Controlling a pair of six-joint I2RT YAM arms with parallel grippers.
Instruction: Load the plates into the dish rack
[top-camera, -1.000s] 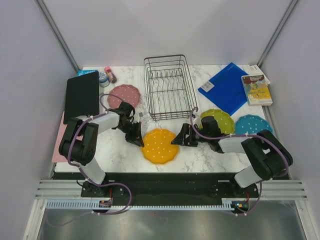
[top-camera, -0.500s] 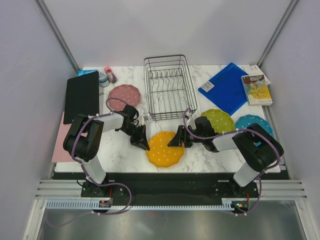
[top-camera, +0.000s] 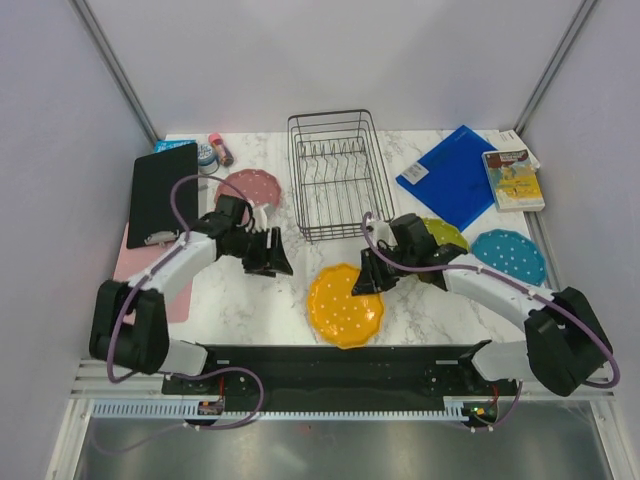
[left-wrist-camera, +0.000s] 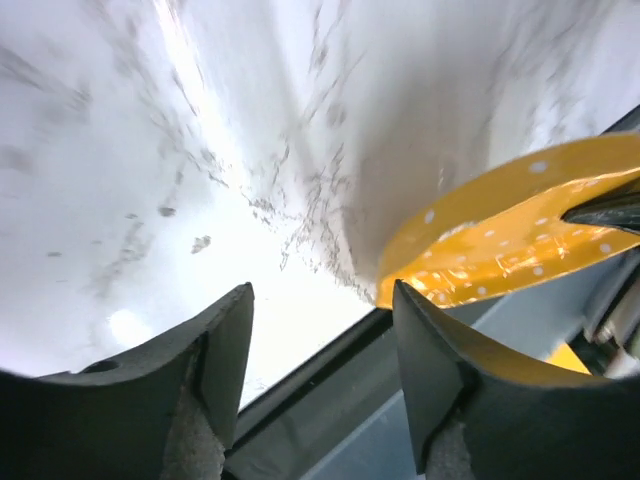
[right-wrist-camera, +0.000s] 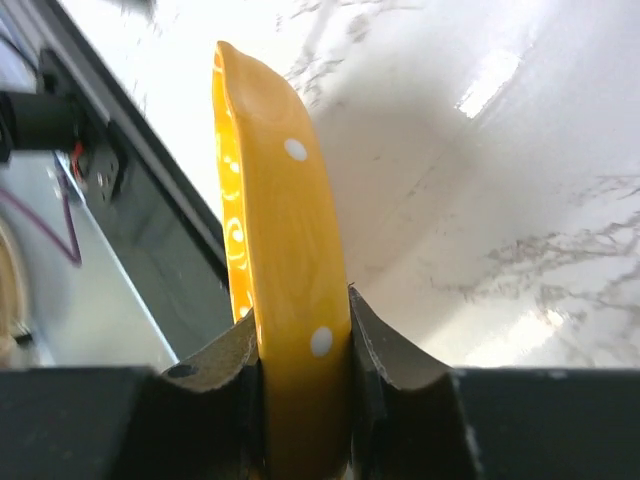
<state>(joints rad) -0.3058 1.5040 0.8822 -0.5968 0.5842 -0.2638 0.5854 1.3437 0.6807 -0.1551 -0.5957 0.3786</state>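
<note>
The robot's right gripper will let go of the orange-yellow plate upright in the dish rack's back corner (top-camera: 361, 148) nearest the blue folder.
The orange-yellow plate (top-camera: 345, 305) hangs tilted over the table's front edge, its right rim clamped in my right gripper (top-camera: 366, 278). In the right wrist view the plate (right-wrist-camera: 285, 220) stands edge-on between the shut jaws of the right gripper (right-wrist-camera: 305, 335). My left gripper (top-camera: 272, 256) stands open and empty to the plate's left, apart from it. Its wrist view shows the left gripper (left-wrist-camera: 320, 310) and the plate's rim (left-wrist-camera: 500, 245) beyond the right finger. The pink plate (top-camera: 250, 186), the lime green plate (top-camera: 446, 230), partly under my right arm, and the teal plate (top-camera: 509, 255) lie flat. The dish rack (top-camera: 340, 175) holds nothing.
A black clipboard (top-camera: 163, 193) lies at the left on a pink sheet (top-camera: 186, 300). Two small jars (top-camera: 212, 152) stand at the back left. A blue folder (top-camera: 452, 175) and a book (top-camera: 512, 178) lie at the back right.
My right gripper shut on the orange-yellow plate's rim and tilted it up at the front edge. My left gripper opened and drew back to the left, away from the plate.
</note>
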